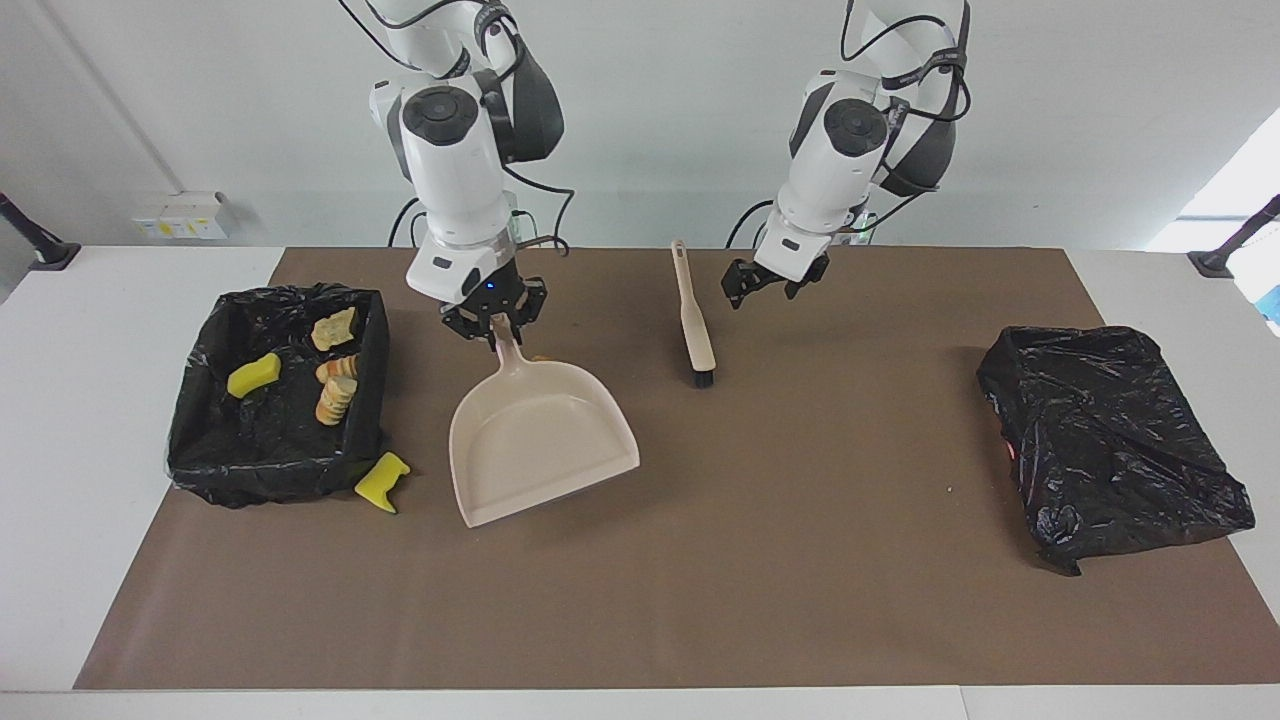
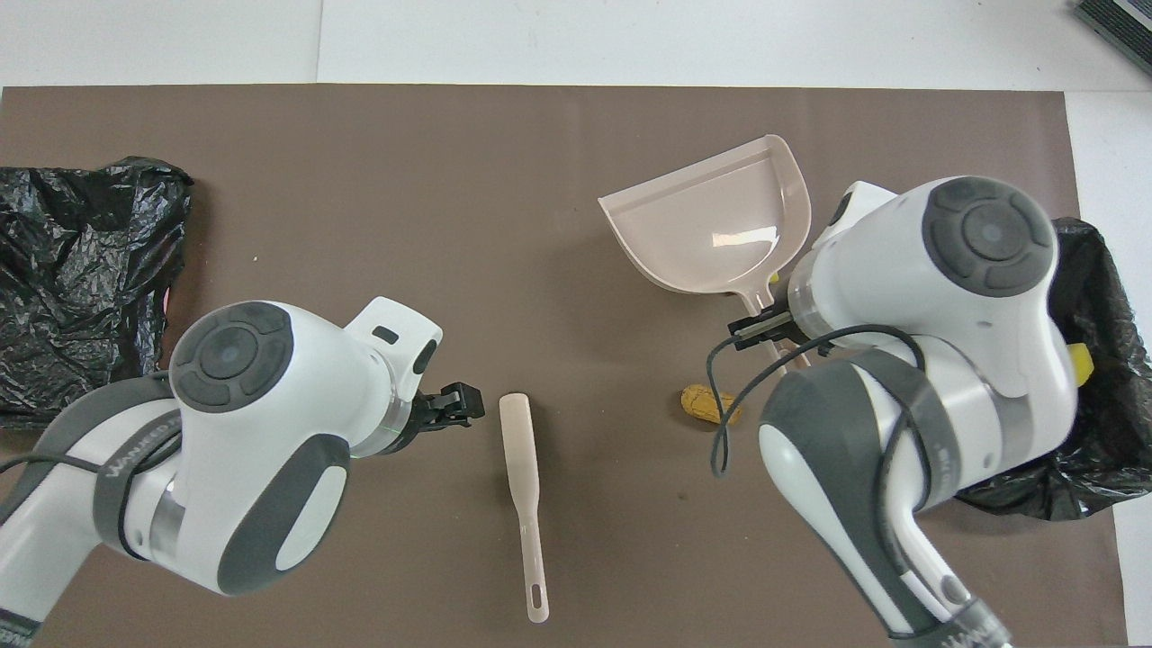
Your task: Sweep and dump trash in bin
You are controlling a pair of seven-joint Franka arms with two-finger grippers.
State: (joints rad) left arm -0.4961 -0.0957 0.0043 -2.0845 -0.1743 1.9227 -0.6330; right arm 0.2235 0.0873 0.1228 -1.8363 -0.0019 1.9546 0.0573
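My right gripper has the beige dustpan. It will let go of it on the bare brown mat (image 2: 541, 244) beyond the wide end of the brush.
My right gripper (image 1: 495, 328) is shut on the handle of the beige dustpan (image 1: 540, 445), whose wide lip points away from the robots, low at the brown mat (image 1: 800, 580); its tray looks empty. The bin (image 1: 190, 440), lined with a black bag, stands at the right arm's end and holds several pieces of trash, among them a yellow piece (image 1: 253, 375) and tan chunks (image 1: 335, 395). Another yellow scrap (image 1: 382, 482) lies on the mat against the bin. A brown lump (image 2: 706, 402) lies beside the right arm. The brush (image 1: 693, 315) lies flat. My left gripper (image 1: 775, 280) hangs open beside its handle.
A crumpled black bag (image 1: 1110, 440) lies on the mat at the left arm's end. White table (image 1: 90, 560) borders the mat. In the overhead view the right arm covers much of the bin (image 2: 1102, 297).
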